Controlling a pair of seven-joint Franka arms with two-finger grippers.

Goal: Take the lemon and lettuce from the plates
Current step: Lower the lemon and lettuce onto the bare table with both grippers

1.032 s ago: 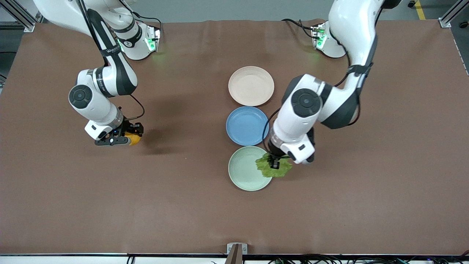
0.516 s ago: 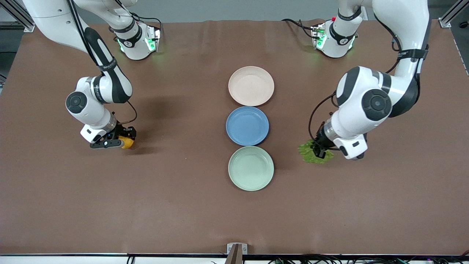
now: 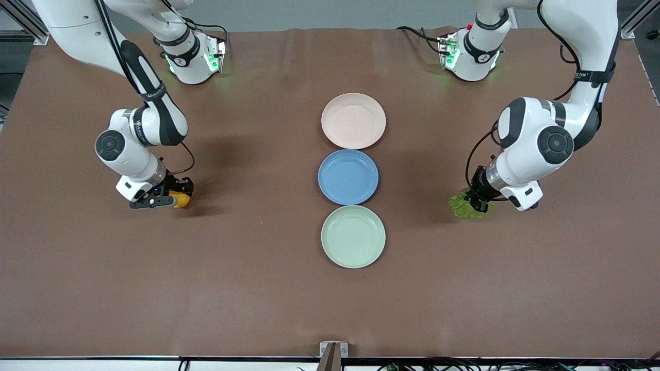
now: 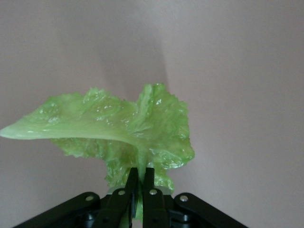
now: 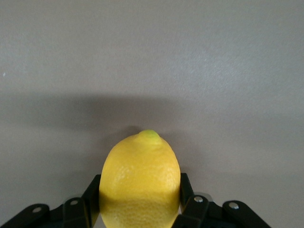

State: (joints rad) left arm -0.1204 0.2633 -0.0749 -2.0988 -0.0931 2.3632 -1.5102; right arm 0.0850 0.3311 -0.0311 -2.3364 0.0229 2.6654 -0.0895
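Note:
My left gripper is to release the lettuce. It will leave it on the brown mat (image 3: 467, 209) below its fingers, out from the blue plate.
My right gripper (image 3: 174, 198) is shut on the yellow lemon (image 3: 181, 199), low over the bare table toward the right arm's end; the lemon fills the right wrist view (image 5: 139, 180) between the fingers (image 5: 186, 190). My left gripper (image 3: 473, 202) is shut on the crinkled green lettuce (image 3: 464, 207), low over the bare table toward the left arm's end; the leaf hangs from the closed fingertips in the left wrist view (image 4: 118, 130). The pink-beige plate (image 3: 353, 120) and the mint green plate (image 3: 353, 236) lie empty in the middle of the table.
A blue plate (image 3: 348, 176), empty, lies between the pink-beige and mint plates in one column. The brown mat (image 3: 258, 288) covers the whole table. A small bracket (image 3: 333, 350) sits at the table edge nearest the front camera.
My left gripper carried the lettuce off the mint plate toward the left arm's end and lowered it near the table. My right gripper with the lemon sank and then barely moved.

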